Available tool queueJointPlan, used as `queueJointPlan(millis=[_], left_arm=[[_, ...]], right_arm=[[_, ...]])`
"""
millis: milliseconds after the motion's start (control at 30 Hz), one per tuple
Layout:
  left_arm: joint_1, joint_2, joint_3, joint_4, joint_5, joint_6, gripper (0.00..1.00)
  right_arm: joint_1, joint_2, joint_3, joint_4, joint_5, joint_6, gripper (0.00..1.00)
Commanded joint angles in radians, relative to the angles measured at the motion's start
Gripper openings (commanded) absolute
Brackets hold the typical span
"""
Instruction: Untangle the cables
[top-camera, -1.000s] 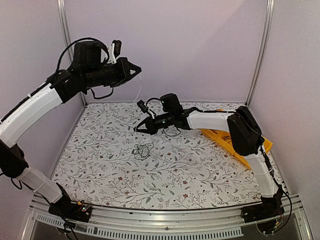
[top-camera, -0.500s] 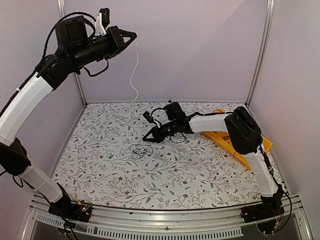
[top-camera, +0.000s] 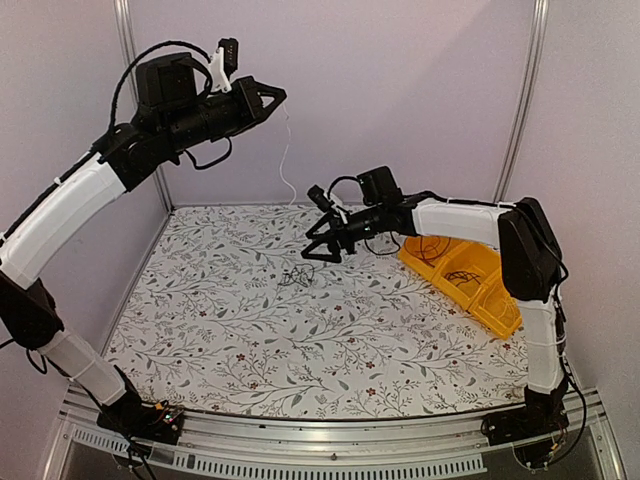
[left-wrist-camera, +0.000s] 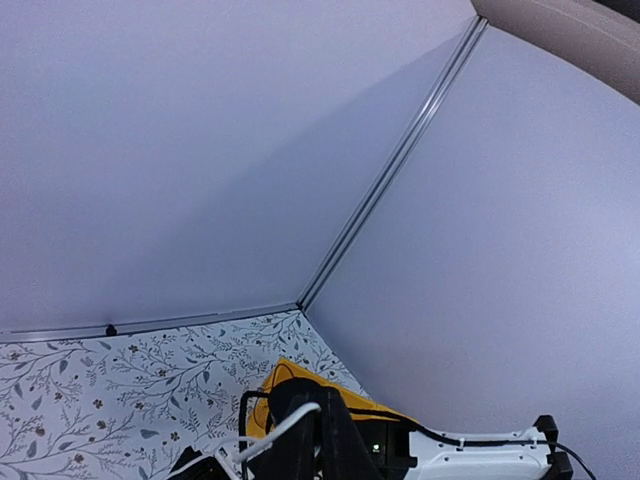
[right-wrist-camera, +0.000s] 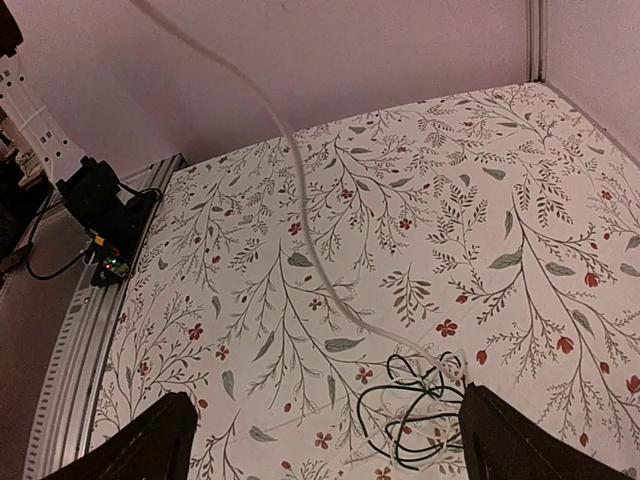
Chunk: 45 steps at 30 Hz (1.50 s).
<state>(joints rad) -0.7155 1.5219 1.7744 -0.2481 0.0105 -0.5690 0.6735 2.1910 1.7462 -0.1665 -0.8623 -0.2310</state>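
The lower end of the white cable is stuck in the clump's dark green loops, so my right gripper will grab those loops (top-camera: 297, 275) and hold them down while my left gripper pulls the white cable free.
The cables (top-camera: 297, 276) lie as a small clump of thin dark green and whitish loops on the flowered table; the right wrist view shows the clump (right-wrist-camera: 425, 420) near my right finger. One white cable (top-camera: 286, 150) rises from it to my left gripper (top-camera: 278, 96), which is held high and is shut on that white cable (left-wrist-camera: 285, 425). My left gripper (left-wrist-camera: 318, 402) shows its dark fingers pressed together on the wire. My right gripper (top-camera: 313, 254) hovers just right of and above the clump. In its own wrist view my right gripper (right-wrist-camera: 325, 445) is open, with nothing between the fingers.
A yellow tray (top-camera: 488, 296) with a few wires in it lies at the right, under my right forearm; its edge (left-wrist-camera: 288, 372) also shows in the left wrist view. Walls close the back and both sides. The aluminium rail (top-camera: 330, 440) runs along the near edge.
My right gripper has opened and drawn back to the right, uncovering the yellow tray. The clump has shifted slightly right and farther back. My left arm has kept the white cable lifted.
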Motion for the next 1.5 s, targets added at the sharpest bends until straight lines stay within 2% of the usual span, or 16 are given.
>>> queueJointPlan(millis=[0,167,367,467,500,567,667,700,833,1033,1067,1167,1267,1467], left_arm=[[-0.012,-0.016,-0.003,0.064,0.002,-0.001,0.00],[-0.012,0.001,0.037,0.057,0.004,-0.009,0.00],[-0.013,0.040,0.135,0.034,0.022,-0.049,0.00],[-0.023,0.064,0.199,0.010,0.024,-0.067,0.00],[-0.027,0.074,0.225,-0.005,0.023,-0.068,0.00],[-0.041,0.096,0.292,-0.043,0.016,-0.062,0.00],[-0.057,0.122,0.374,-0.093,0.001,-0.053,0.00],[-0.061,0.124,0.394,-0.102,-0.004,-0.052,0.00],[-0.074,0.118,0.422,-0.096,-0.038,-0.062,0.00],[-0.079,0.106,0.418,-0.065,-0.057,-0.056,0.00],[-0.080,0.104,0.409,-0.065,-0.058,-0.054,0.00],[-0.079,0.094,0.355,-0.031,-0.046,-0.059,0.00],[-0.083,0.084,0.295,0.008,-0.023,-0.072,0.00],[-0.087,0.034,0.116,0.066,-0.033,-0.071,0.00]], right_arm=[[0.038,-0.022,0.010,-0.016,-0.037,-0.086,0.99],[0.064,0.064,0.107,0.020,0.196,-0.013,0.98],[0.069,0.145,0.163,0.104,0.401,0.099,0.89],[0.078,0.203,0.208,0.112,0.411,0.123,0.86],[0.080,0.221,0.212,0.120,0.398,0.138,0.82],[0.088,0.253,0.222,0.140,0.372,0.157,0.69],[0.102,0.299,0.252,0.157,0.360,0.190,0.24],[0.107,0.309,0.262,0.157,0.363,0.192,0.17],[0.116,0.354,0.282,0.157,0.362,0.182,0.00],[0.112,0.339,0.234,0.125,0.403,0.156,0.00],[0.106,0.322,0.218,0.119,0.398,0.150,0.02],[0.076,0.268,0.166,0.101,0.336,0.146,0.26],[0.033,0.203,0.096,0.084,0.297,0.141,0.42],[-0.041,0.087,-0.022,0.073,0.311,0.107,0.57]])
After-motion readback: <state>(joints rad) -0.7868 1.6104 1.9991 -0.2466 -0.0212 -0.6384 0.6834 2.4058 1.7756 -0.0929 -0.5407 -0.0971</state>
